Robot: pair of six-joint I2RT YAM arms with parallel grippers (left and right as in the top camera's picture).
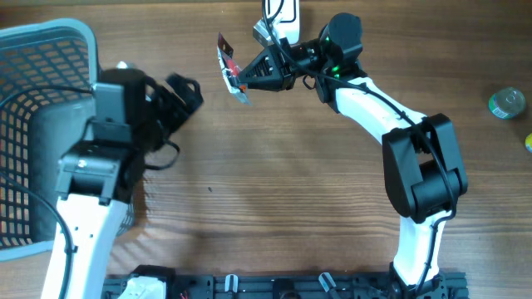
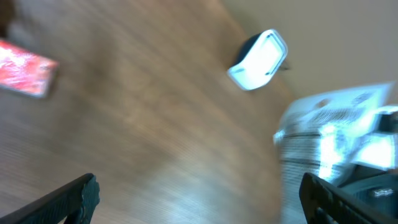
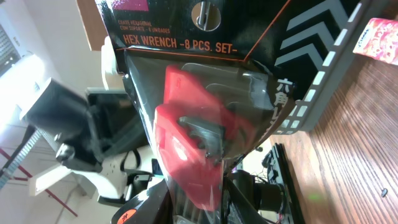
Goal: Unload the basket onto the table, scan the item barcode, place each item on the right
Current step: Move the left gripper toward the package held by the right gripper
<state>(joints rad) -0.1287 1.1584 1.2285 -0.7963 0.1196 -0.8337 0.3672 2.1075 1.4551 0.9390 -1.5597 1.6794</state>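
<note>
The two sides of the hex wrench set (image 1: 225, 68) (image 2: 283, 144), next to the edge in my right gripper, will be gripped by my left gripper.
The item is a black carded hex wrench set (image 3: 205, 93) with a red holder under clear plastic. My right gripper (image 1: 249, 75) is shut on its lower edge and holds it on edge above the table, at the top centre of the overhead view, where the pack (image 1: 231, 68) looks thin. In the left wrist view its printed white back (image 2: 336, 130) shows, blurred, at the right. The white scanner (image 1: 281, 17) stands at the far edge of the table, just behind my right gripper, and also appears as a white scanner (image 2: 258, 59) in the left wrist view. My left gripper (image 1: 187, 91) is open and empty, left of the pack.
A blue-grey mesh basket (image 1: 33, 50) fills the left side, beside my left arm. A red packet (image 2: 25, 68) lies on the wood. A small round tub with a green label (image 1: 505, 102) and a small yellow and blue object (image 1: 529, 143) sit at the right edge.
</note>
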